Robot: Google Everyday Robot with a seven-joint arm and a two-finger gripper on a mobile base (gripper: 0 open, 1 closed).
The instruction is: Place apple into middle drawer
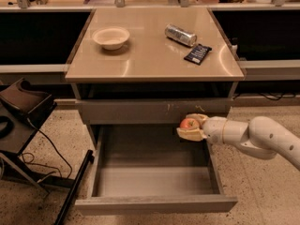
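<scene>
Next, my gripper lets go of the red apple on the drawer's grey bottom, toward the side [182, 162] nearest my arm.
My gripper [191, 127] comes in from the right on a white arm and is shut on the red apple [189, 123], with one finger over it and one under it. It holds the apple above the back right part of the open middle drawer [154, 204], whose grey floor is bare. The apple hangs just below the scratched grey drawer front [140, 110] above it.
On the beige tabletop [150, 46] stand a cream bowl [111, 37], a silver can [180, 34] on its side and a dark packet [197, 54]. A black stand with cables [21, 111] sits on the floor at the left.
</scene>
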